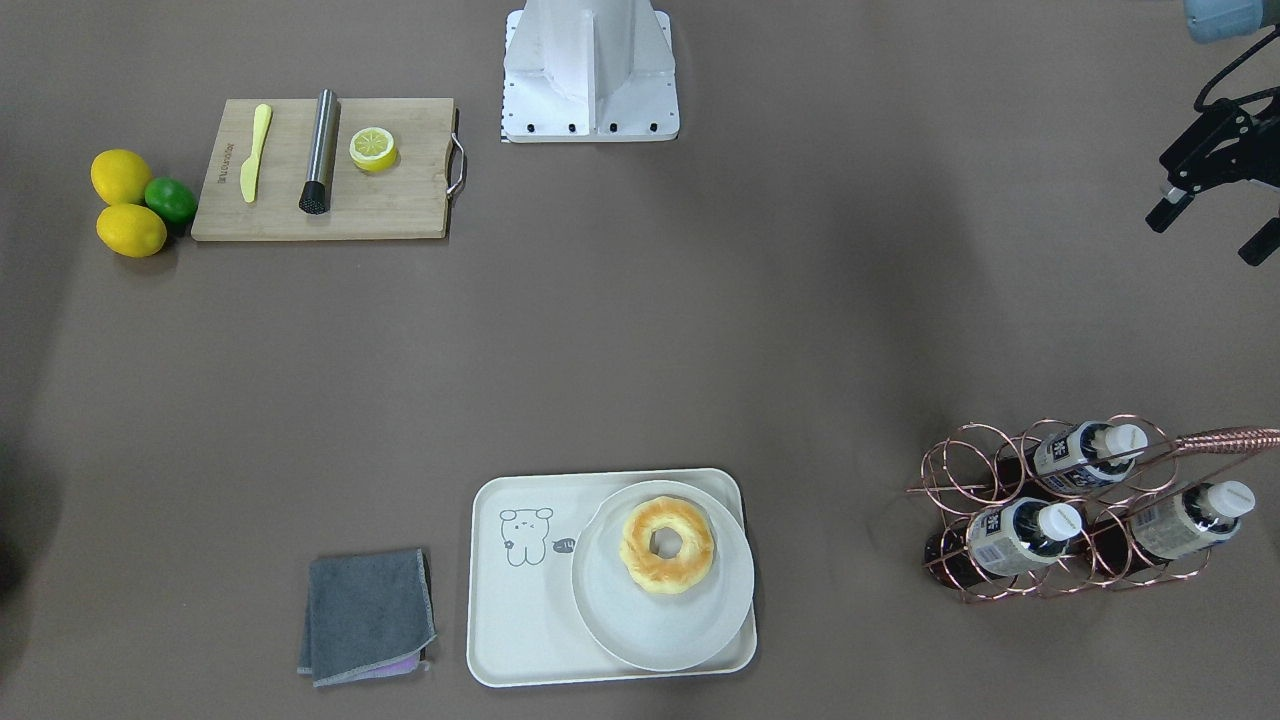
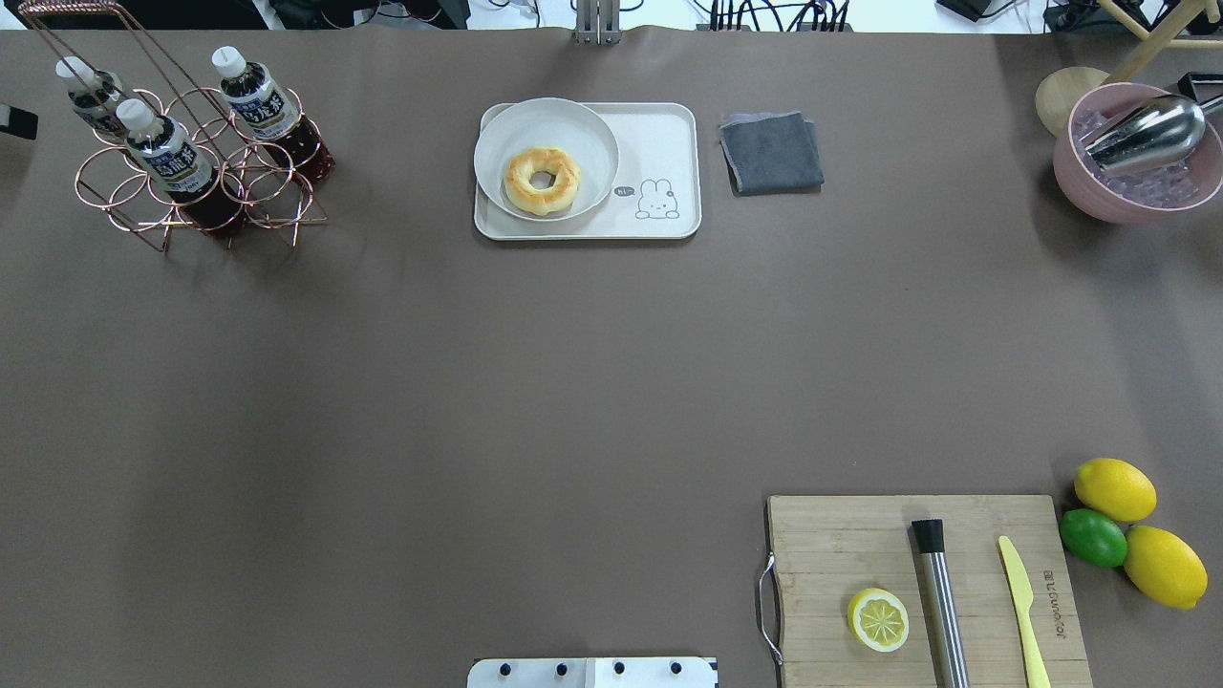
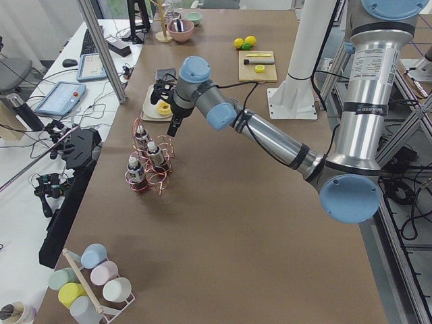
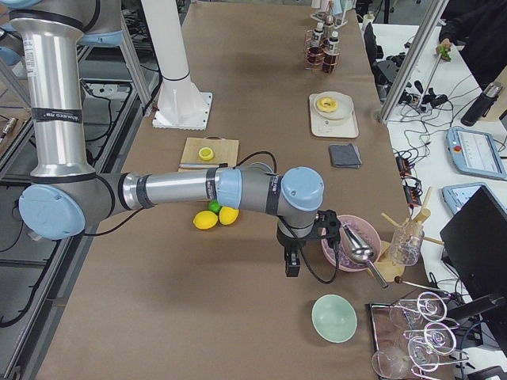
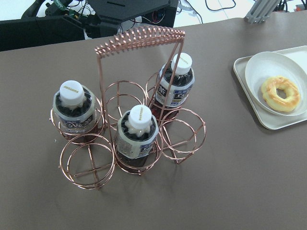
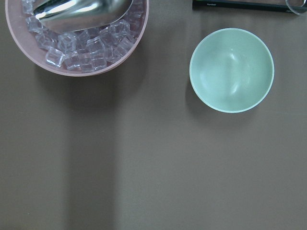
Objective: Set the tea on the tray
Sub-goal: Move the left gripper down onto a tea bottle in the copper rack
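The tea bottle's upper part [image 1: 1094,443] [image 5: 138,133], just below the white cap, on the bottle nearest the robot in the rack, will be gripped by my left gripper.
Three tea bottles [image 5: 139,136] with white caps and dark liquid stand in a copper wire rack [image 5: 108,120] at the table's far left [image 2: 167,158]. The cream tray [image 2: 659,134] lies at the far middle, with a small line drawing on its bare part. A round white plate [image 2: 583,124] with a doughnut [image 2: 542,180] fills its other half. My left gripper [image 1: 1210,230] hangs open and empty above the table, on the robot's side of the rack. My right gripper [image 4: 291,265] shows only in the exterior right view, near a pink bowl; whether it is open or shut I cannot tell.
A folded grey cloth [image 2: 771,153] lies beside the tray. A wooden cutting board [image 2: 841,545] holds a half lemon, a metal rod and a yellow knife; two lemons and a lime [image 2: 1094,537] sit beside it. A pink bowl [image 2: 1080,182] of ice stands far right, a green bowl [image 6: 231,70] beyond it.
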### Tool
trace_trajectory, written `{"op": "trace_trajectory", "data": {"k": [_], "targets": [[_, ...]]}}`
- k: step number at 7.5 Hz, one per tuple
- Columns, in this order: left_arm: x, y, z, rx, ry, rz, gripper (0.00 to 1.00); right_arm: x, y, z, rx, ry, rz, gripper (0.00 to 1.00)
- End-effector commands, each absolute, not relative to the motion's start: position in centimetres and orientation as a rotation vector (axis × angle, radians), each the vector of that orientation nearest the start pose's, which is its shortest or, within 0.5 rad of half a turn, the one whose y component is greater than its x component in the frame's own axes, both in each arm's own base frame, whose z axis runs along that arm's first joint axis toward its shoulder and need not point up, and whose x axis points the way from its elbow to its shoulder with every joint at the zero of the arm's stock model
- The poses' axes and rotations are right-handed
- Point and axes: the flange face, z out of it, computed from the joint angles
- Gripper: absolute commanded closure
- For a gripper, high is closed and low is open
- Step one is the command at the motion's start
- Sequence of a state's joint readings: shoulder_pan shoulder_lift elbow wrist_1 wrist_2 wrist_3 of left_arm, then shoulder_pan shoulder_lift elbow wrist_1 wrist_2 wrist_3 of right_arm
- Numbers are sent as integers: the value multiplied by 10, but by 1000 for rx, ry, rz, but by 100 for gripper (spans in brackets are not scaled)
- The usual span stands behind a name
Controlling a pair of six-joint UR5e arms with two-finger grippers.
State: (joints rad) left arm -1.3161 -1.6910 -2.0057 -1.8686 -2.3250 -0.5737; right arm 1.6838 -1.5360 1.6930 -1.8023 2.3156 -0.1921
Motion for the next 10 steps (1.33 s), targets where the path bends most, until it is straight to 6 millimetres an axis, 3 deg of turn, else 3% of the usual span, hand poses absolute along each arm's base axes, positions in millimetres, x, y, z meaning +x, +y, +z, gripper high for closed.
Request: {"op": "trace_trajectory", "data": {"k": [1, 4, 7, 10], "targets": [[105, -525, 313, 463, 805, 0, 2, 121, -484, 608, 39, -748, -44, 0], [128, -545, 342, 416, 705, -27, 2, 121, -485, 610, 32, -749, -36, 0], [143, -577, 350, 402, 702, -29, 2, 121, -485, 610, 32, -748, -33, 0], [186, -596, 384, 430, 706, -89, 2, 120, -483, 611, 29, -750, -33, 0]]}}
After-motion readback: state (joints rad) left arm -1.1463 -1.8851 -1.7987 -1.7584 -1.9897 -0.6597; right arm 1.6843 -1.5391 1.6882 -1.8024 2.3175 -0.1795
